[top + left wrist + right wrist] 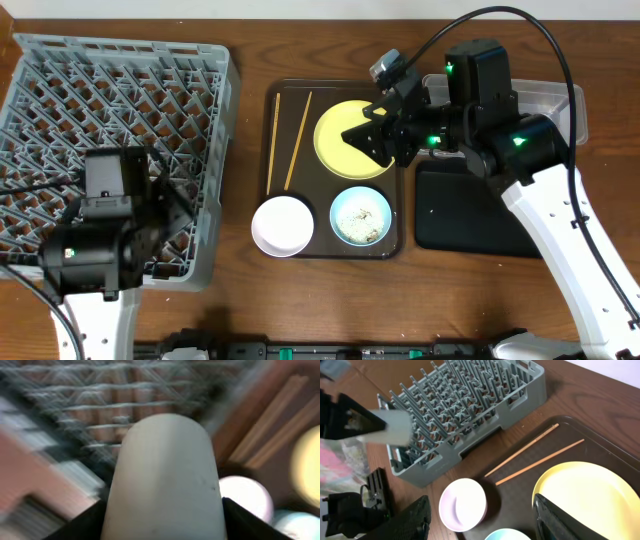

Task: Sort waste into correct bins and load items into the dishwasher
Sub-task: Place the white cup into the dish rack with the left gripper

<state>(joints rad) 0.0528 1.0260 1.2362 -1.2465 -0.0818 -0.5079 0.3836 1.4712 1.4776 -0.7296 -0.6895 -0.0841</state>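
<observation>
Next, I release the small white cup from my left gripper so that it rests just inside the near edge of the grey dishwasher rack [118,245].
My left gripper [162,510] is shut on a small white cup [165,480] and holds it over the near edge of the grey dishwasher rack [110,110]; the left wrist view is blurred. The right wrist view also shows that cup [395,427] beside the rack [470,405]. My right gripper [480,505] hangs open and empty above the brown tray [395,245]. On that tray lie the yellow plate [335,125], two chopsticks [298,140], a white-pinkish bowl [283,225] and a light blue bowl [361,215] holding whitish food scraps.
A clear plastic tub [555,100] stands at the back right, partly under my right arm. In front of it lies a shallow black tray [470,210]. Bare wooden table [250,300] shows around the rack and trays.
</observation>
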